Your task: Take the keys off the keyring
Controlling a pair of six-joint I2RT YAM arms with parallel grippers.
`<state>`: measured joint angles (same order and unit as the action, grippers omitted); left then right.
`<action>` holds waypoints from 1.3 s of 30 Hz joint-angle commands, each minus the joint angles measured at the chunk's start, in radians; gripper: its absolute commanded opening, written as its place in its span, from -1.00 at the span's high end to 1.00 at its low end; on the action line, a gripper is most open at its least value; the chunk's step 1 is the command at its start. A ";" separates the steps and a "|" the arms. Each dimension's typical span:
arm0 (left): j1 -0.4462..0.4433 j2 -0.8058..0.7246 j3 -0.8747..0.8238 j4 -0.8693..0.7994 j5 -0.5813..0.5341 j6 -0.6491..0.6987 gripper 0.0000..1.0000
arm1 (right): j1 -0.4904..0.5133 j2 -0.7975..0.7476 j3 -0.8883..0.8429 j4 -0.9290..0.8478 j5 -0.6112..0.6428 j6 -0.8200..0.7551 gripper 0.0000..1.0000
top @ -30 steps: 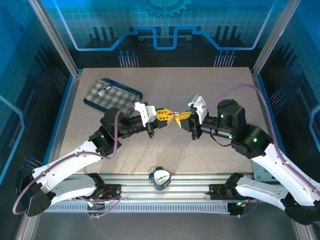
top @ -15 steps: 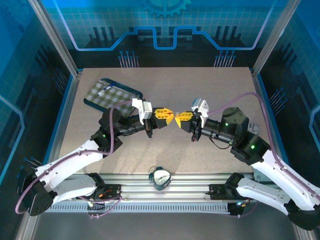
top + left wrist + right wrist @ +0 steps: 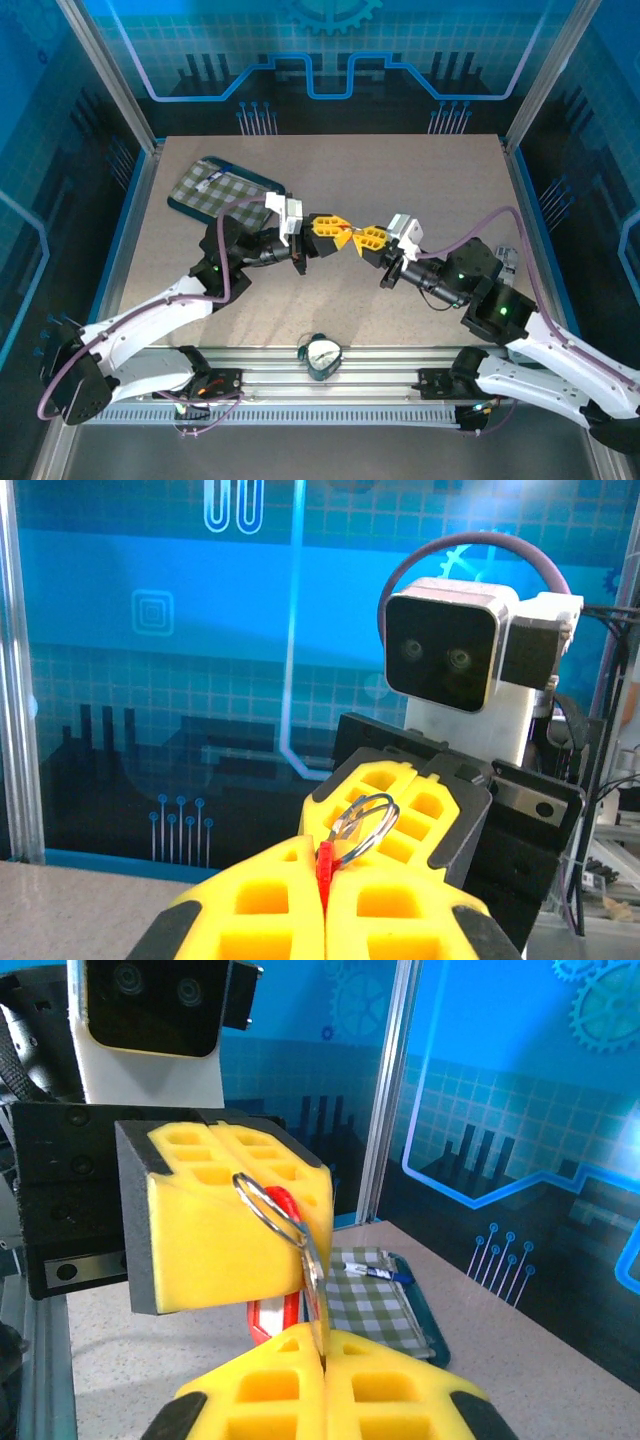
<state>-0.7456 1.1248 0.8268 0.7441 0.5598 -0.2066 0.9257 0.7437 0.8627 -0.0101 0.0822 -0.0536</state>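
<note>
My left gripper holds the red tag while the wire ring sticks out loose. So my left gripper will open and grab the wire ring itself (image 3: 364, 824).
Both grippers meet tip to tip above the middle of the table. My left gripper (image 3: 335, 227) (image 3: 323, 858) is shut on the red tag (image 3: 323, 865) of the keyring, whose wire ring (image 3: 366, 823) sticks out past its fingertips. My right gripper (image 3: 366, 238) (image 3: 322, 1348) is shut on a thin grey key (image 3: 317, 1285), seen edge-on and hanging on the ring (image 3: 266, 1208). The red tag (image 3: 274, 1312) shows below the left gripper's yellow fingers (image 3: 215, 1225). From above, a red speck of the keyring (image 3: 350, 233) sits between the two grippers.
A checked cloth on a dark tray (image 3: 224, 188) (image 3: 385, 1298) with a pen lies at the back left. A small round clock dial (image 3: 322, 353) stands at the near edge between the arm bases. Blue walls enclose the table.
The right arm has swung its elbow back toward the near edge and its wrist has turned. The left wrist has shifted slightly. Both grippers stay shut and joined at the keyring.
</note>
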 commanded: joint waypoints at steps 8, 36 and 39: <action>0.000 0.036 0.024 0.252 0.112 -0.149 1.00 | 0.005 0.053 -0.019 0.069 0.145 0.004 1.00; 0.006 -0.115 -0.008 -0.238 0.000 0.111 -0.05 | 0.049 0.204 0.410 -0.597 0.245 0.015 1.00; 0.006 -0.161 -0.008 -0.347 -0.059 0.166 -0.06 | 0.048 0.265 0.509 -0.741 0.233 0.034 1.00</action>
<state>-0.7361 1.0096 0.8215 0.5266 0.5434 -0.1303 0.9821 0.9760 1.2972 -0.5533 0.3077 -0.0589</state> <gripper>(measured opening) 0.526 0.042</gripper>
